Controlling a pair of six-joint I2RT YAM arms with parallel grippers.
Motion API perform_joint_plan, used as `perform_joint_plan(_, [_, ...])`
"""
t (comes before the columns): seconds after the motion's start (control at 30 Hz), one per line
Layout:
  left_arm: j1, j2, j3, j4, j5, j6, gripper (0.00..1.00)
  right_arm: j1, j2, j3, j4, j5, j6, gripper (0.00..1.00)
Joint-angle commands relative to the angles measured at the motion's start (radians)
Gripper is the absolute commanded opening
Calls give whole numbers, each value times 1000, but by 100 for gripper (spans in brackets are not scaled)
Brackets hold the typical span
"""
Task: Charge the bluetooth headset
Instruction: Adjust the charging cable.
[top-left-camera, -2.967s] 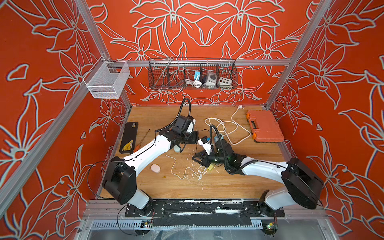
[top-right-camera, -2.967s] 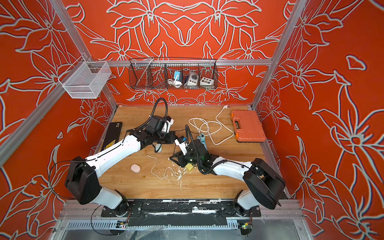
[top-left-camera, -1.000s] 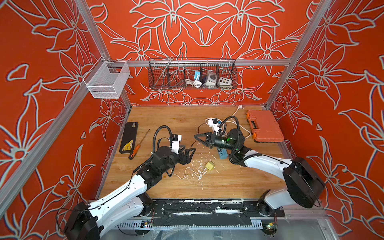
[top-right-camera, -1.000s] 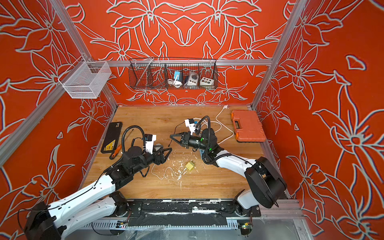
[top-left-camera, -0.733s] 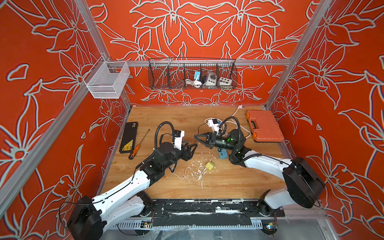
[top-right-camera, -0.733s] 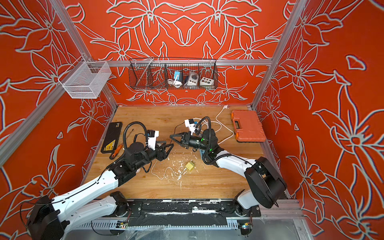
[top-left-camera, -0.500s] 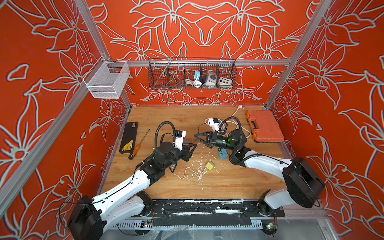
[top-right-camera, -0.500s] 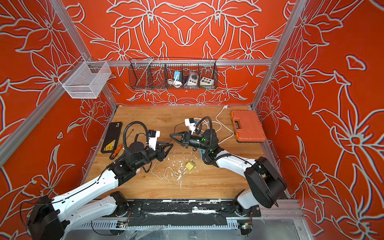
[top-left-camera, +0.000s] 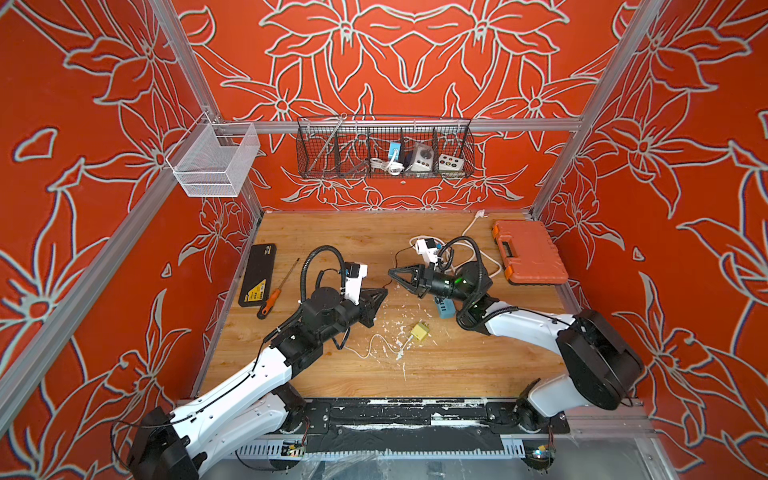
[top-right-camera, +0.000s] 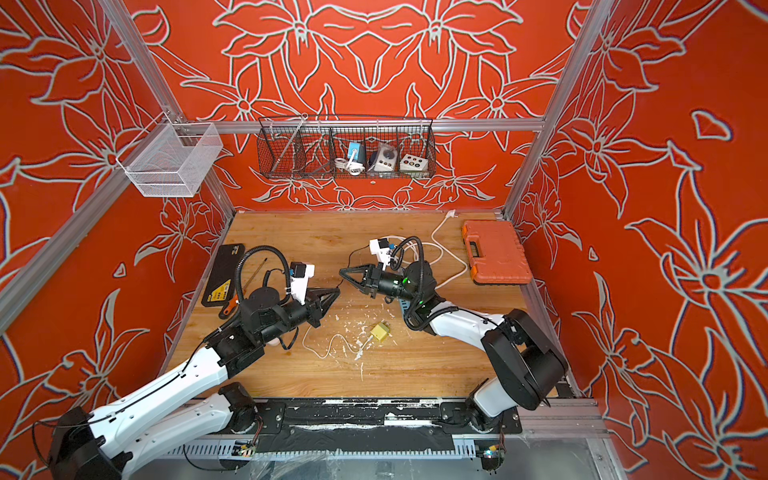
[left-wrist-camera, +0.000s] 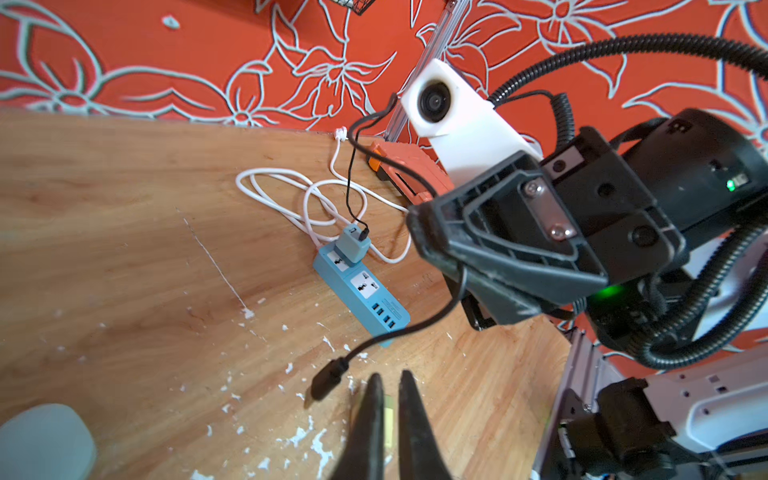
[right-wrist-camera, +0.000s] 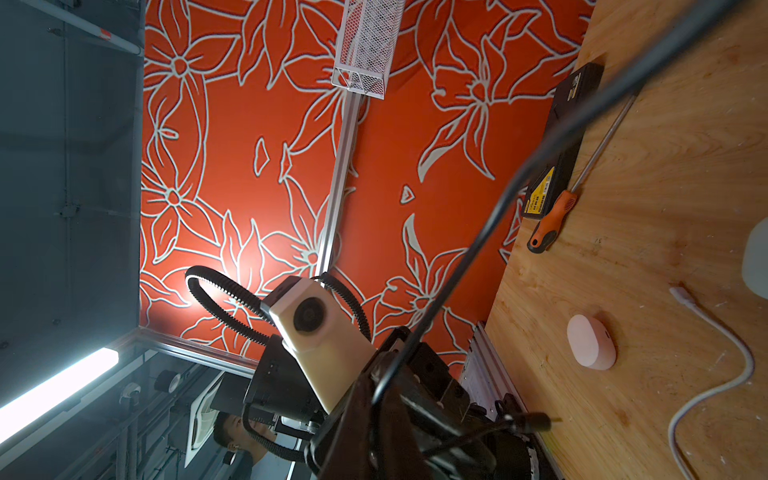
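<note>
The left gripper's empty, shut fingers are beside the dangling black plug of the charging cable, so the robot should open them and close around the cable (left-wrist-camera: 361, 348) near the plug.
My right gripper (top-left-camera: 390, 272) (left-wrist-camera: 419, 232) is shut on a thin black charging cable, raised above the table's middle. The cable runs from a pale blue adapter (left-wrist-camera: 352, 247) in the blue power strip (left-wrist-camera: 361, 291), passes through the jaws and hangs down to its black plug (left-wrist-camera: 328, 378). My left gripper (top-left-camera: 384, 293) (left-wrist-camera: 388, 376) faces it tip to tip. Only a thin slit shows between its jaws and nothing is in them; the plug dangles just beside one finger. The bluetooth headset shows as a pink oval case (right-wrist-camera: 590, 347) on the wood below my left arm.
A pale rounded case (left-wrist-camera: 41, 440) lies near the pink one. A yellow adapter (top-left-camera: 417, 331) with a white cable sits at the front centre among white flecks. An orange toolbox (top-left-camera: 528, 251) is at the right, a black box (top-left-camera: 257, 274) and a screwdriver (top-left-camera: 276, 286) at the left.
My left arm has drawn back towards the front left and now faces the right gripper's tips. Its jaws have gone from wide open to nearly together. The right gripper has held the cable still.
</note>
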Motion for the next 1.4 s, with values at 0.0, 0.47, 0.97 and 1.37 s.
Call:
perform_joint_plan(0.0, [-2,-17,-11,-20,-18,-9,30,-2,0,-6,62,0,32,8])
perform_joint_plan(0.47, [-2,101,50,60,1,32,57,7,-8,-15,134,-4,88,9])
perform_joint_plan(0.97, [-2,10,29,2,51,25,14,7,10,-24,192,3,121,9])
perform_joint_plan(1.37, [-2,-99,13,-95,59,4,4,-3,30,-42,209,16,122,9])
